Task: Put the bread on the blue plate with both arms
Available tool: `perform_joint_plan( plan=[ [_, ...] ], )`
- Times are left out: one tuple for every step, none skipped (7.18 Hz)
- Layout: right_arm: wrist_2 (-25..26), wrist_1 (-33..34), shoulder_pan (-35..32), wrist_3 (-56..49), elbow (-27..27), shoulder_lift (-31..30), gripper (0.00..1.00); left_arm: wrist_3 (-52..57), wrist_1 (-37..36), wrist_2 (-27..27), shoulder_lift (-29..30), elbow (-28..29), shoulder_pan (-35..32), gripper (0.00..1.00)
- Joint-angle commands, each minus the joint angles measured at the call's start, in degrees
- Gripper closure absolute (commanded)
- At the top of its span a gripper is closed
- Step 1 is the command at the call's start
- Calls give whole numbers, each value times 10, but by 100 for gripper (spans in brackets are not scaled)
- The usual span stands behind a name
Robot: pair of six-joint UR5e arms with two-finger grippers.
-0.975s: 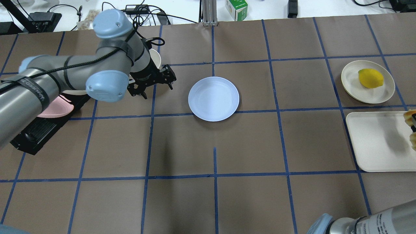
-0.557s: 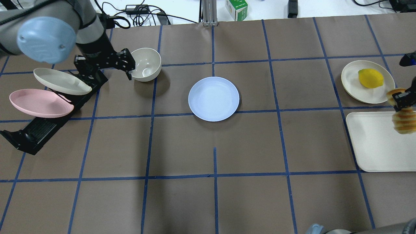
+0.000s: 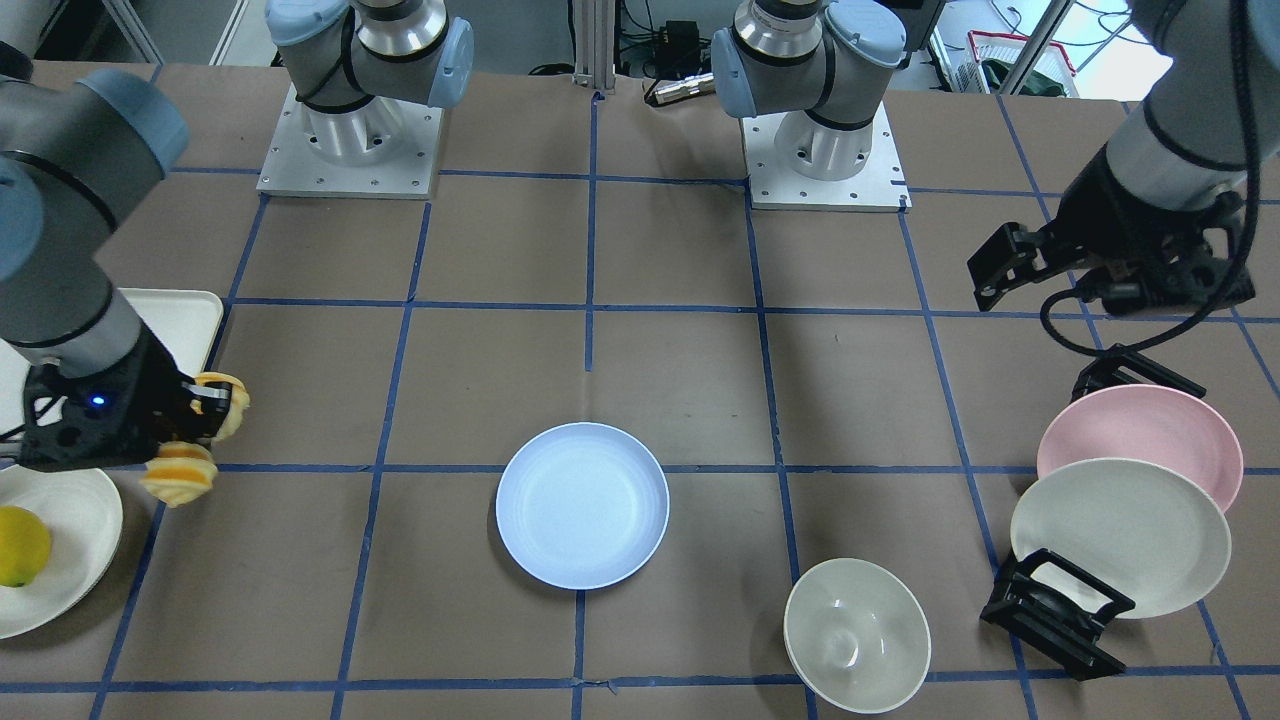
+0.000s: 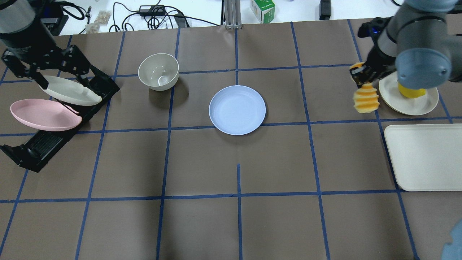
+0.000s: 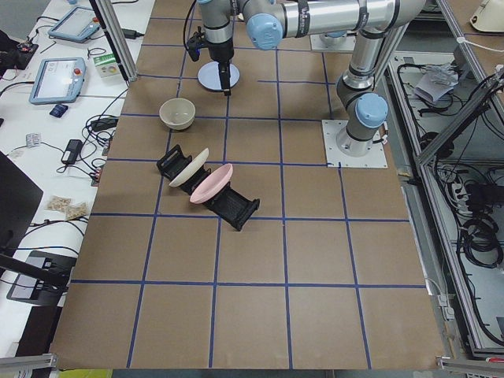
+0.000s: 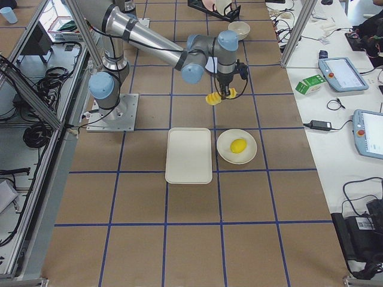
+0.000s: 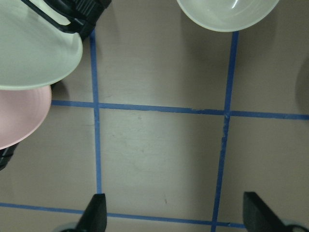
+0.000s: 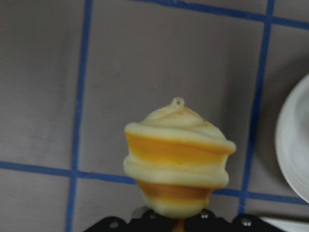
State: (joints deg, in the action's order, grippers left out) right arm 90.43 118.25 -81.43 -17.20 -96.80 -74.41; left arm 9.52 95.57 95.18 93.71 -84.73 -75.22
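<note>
The robot's right gripper needs to release the bread on the middle of the bare blue plate (image 3: 589, 510).
The blue plate (image 4: 237, 110) lies bare at the table's middle, also in the front-facing view (image 3: 582, 505). My right gripper (image 4: 361, 77) is shut on the middle of the bread (image 4: 366, 99), a ridged yellow and orange loaf that hangs above the table, right of the plate and beside the lemon plate. The bread also shows in the front-facing view (image 3: 182, 472) and the right wrist view (image 8: 176, 159). My left gripper (image 4: 59, 76) is open and empty over the plate rack at the far left; its fingertips (image 7: 96, 212) stand wide apart.
A cream bowl (image 4: 158, 71) stands left of the blue plate. A black rack (image 4: 39, 146) holds a pink plate (image 4: 43, 115) and a cream plate (image 4: 68, 91). A cream plate (image 4: 408, 104) with a lemon (image 4: 411, 92) and a cream tray (image 4: 426, 157) are at the right.
My right gripper has carried the bread from over the tray's edge leftward and farther back, past the lemon plate. My left arm has swung left from near the bowl to over the rack.
</note>
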Motion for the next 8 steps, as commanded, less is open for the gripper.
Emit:
perform_joint_plan(
  plan=[
    [-22, -32, -140, 166, 136, 97, 90, -7, 37, -2, -47, -13, 17, 0],
    [-29, -32, -200, 238, 193, 150, 90, -33, 33, -5, -57, -28, 17, 0],
    [-30, -29, -254, 323, 246, 209, 90, -95, 17, -7, -56, -46, 15, 0],
    [-29, -25, -290, 368, 284, 251, 90, -117, -50, -9, -47, -66, 14, 0],
    [-28, -32, -300, 381, 287, 268, 90, -118, -77, -7, -50, -82, 11, 0],
    [-25, -38, -303, 385, 281, 263, 90, -116, -92, -10, -49, -84, 9, 0],
    [-21, -63, -303, 384, 278, 259, 90, -108, -94, -8, -51, -83, -10, 0],
    [-19, -78, -302, 381, 273, 255, 89, -107, -93, -4, -48, -83, -45, 0]
  ],
)
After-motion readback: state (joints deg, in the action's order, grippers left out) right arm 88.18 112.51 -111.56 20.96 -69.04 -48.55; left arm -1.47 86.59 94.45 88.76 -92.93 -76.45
